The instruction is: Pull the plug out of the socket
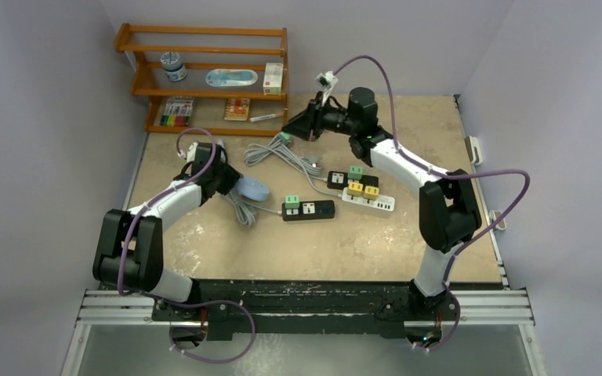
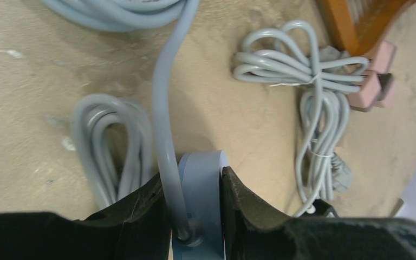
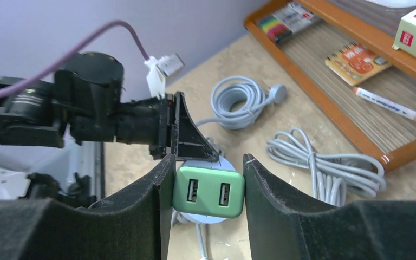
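Observation:
Next, my right gripper lets go of the green USB plug on the bare table (image 1: 392, 127) behind the strips, near the back wall.
My left gripper (image 1: 223, 178) is shut on a round blue-grey socket (image 1: 252, 188), held up above the table. In the left wrist view the fingers clamp the socket's disc (image 2: 201, 184) from both sides, and its grey cable (image 2: 162, 108) runs away from it. My right gripper (image 1: 290, 131) is shut on a green two-port USB plug (image 1: 284, 139), held up and to the right of the socket, apart from it. In the right wrist view the plug (image 3: 208, 192) sits between the fingers, with the socket (image 3: 225, 163) showing behind it.
A black power strip (image 1: 319, 209) with a green plug (image 1: 291, 200), a white strip (image 1: 376, 202) with yellow plugs and another black strip (image 1: 337, 180) lie mid-table. Coiled grey cables (image 1: 282, 153) lie between the grippers. A wooden shelf (image 1: 204, 78) stands at the back left.

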Controlling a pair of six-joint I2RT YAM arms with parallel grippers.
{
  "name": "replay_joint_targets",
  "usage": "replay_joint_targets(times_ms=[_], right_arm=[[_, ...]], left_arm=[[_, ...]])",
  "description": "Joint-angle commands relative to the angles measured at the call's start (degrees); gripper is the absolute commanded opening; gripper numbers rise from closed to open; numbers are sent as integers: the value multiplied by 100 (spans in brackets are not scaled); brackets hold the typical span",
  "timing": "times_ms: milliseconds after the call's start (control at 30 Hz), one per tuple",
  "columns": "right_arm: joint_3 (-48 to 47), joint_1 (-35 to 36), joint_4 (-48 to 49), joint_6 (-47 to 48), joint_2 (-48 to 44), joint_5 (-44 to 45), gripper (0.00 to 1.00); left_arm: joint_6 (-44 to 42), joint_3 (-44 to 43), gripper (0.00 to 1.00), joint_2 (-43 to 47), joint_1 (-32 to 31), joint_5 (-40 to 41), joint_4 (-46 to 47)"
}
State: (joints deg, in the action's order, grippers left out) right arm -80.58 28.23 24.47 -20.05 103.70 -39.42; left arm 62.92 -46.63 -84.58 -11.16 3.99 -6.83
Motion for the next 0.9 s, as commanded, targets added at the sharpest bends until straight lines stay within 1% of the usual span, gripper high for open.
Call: replay_joint_targets(times_ms=[0, 67, 133, 267, 333, 367, 400, 467, 533, 633, 733, 867], right_arm=[[154, -319, 1825, -1484, 201, -1620, 0], [35, -447, 915, -843, 66, -1009, 0], [-182, -724, 32, -354, 19, -456, 0], [-387, -1770, -634, -260, 221, -169, 0], [-707, -2146, -1416, 122, 473, 412, 0], [-819, -2255, -1606, 291, 560, 984, 0], [-873, -2350, -1686, 428, 631, 1398, 0], [-915, -2523, -1627, 625, 792, 1815, 0], [-1234, -2705, -1809, 770, 1115, 1884, 0], [-2125, -2956, -2537, 893, 1822, 1788, 0], [-2591, -3111, -2740, 868, 2258, 1781, 0], [-3248, -3235, -3249, 988, 2804, 1864, 0]], left_arm=[[-237, -54, 0, 156, 70, 378, 61], [-244, -47, 0, 200, 70, 390, 50], [-273, -50, 0, 229, 70, 384, 59], [-375, -83, 0, 211, 70, 320, 68], [-416, -93, 0, 204, 72, 273, 63], [-429, -100, 0, 211, 70, 269, 53], [-440, -92, 0, 225, 70, 269, 43], [-465, -75, 0, 255, 70, 273, 30], [-551, -105, 0, 283, 70, 215, 15], [-715, -191, 0, 247, 70, 86, -91], [-787, -206, 0, 231, 70, 58, -126], [-820, -216, 0, 210, 70, -4, -117]])
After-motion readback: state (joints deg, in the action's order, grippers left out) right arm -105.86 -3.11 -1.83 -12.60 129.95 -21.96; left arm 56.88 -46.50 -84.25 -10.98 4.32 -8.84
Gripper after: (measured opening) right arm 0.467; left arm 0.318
